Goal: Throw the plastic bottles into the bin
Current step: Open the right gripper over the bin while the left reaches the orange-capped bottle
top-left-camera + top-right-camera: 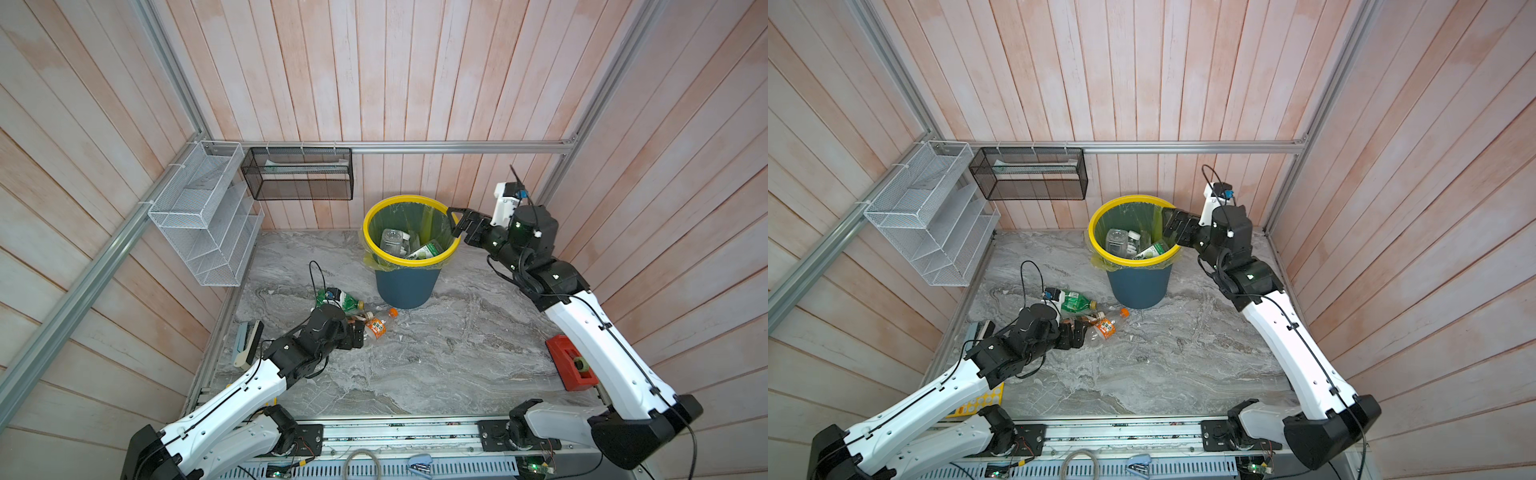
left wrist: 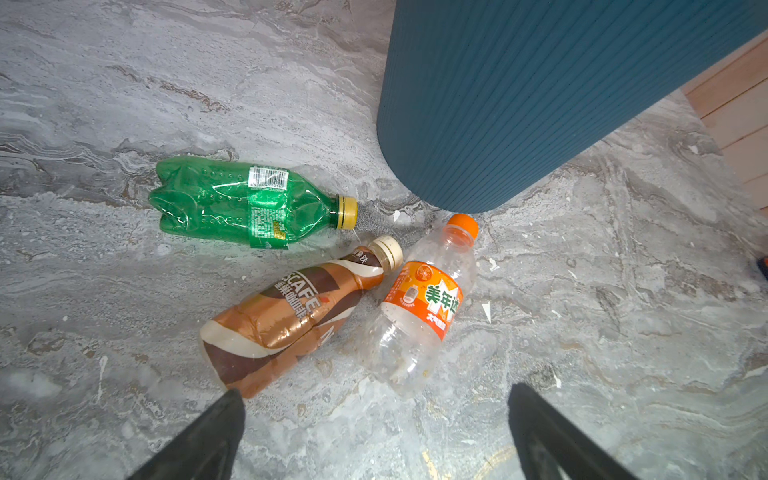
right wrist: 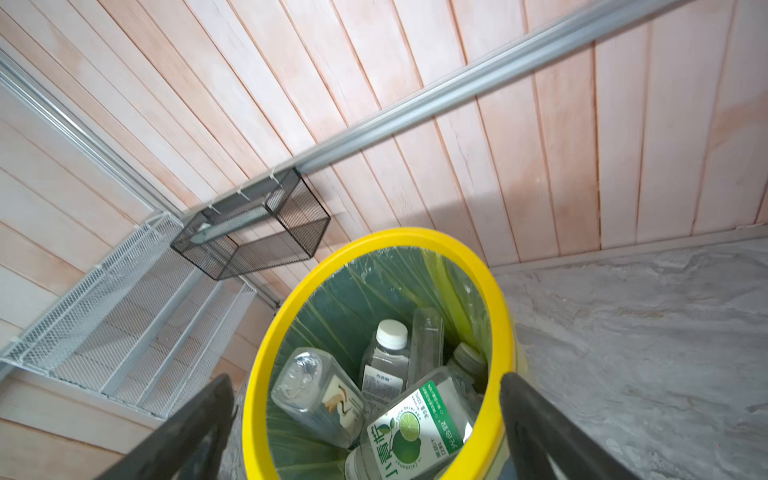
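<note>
My left gripper will close on the lower half [image 1: 371, 330] [image 2: 406, 337] of the clear orange-labelled bottle, by the bottom edge of its label.
The bin [image 1: 405, 286], dark blue with a yellow rim [image 3: 266, 353] and a green liner, stands at the back of the floor. Inside lie several clear plastic bottles, among them a lime-labelled one [image 3: 411, 432] and a square one [image 3: 316, 390]. My right gripper [image 1: 455, 222] hangs open over the bin's right rim, with nothing between its fingers [image 3: 365, 377]. On the floor in front of the bin lie a green bottle [image 2: 241, 203], a brown coffee bottle [image 2: 291, 320] and a clear orange-labelled bottle [image 2: 419, 307]. My left gripper [image 2: 374, 390] is open, low, just short of their bases.
A white wire rack [image 1: 203, 216] and a black mesh basket [image 1: 299, 172] hang on the back-left walls. A red block [image 1: 571, 361] sits by the right wall beside the right arm. A flat grey item [image 1: 247, 343] lies at the floor's left edge.
</note>
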